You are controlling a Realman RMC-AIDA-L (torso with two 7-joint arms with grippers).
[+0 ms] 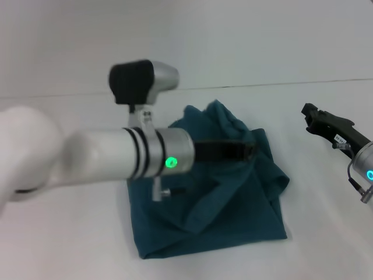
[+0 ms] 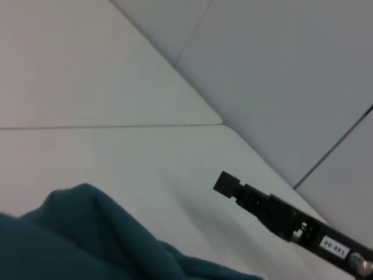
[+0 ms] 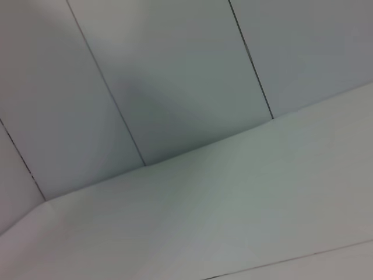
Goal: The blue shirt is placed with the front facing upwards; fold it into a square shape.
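Note:
I should next lower my right gripper onto the top layer of the blue shirt, now rumpled on the white table, and open it there, near the middle of the heap.
The blue shirt (image 1: pixel 233 204) lies on the white table as a rumpled, roughly rectangular heap with folds piled along its far and right sides; no print shows. My left arm reaches across it from the left, and the left gripper (image 1: pixel 250 150) holds the shirt's fabric over its upper right part. The right gripper (image 1: pixel 312 116) hangs above bare table to the right of the shirt, apart from it. In the left wrist view a hump of the shirt (image 2: pixel 87 233) fills the near corner, with the right gripper (image 2: pixel 224 182) beyond it. The right wrist view shows only table and wall.
The white table (image 1: pixel 70 245) extends on all sides of the shirt. A pale panelled wall (image 1: pixel 233 41) rises behind its far edge. The left arm's thick white forearm (image 1: pixel 105 157) covers the shirt's left part in the head view.

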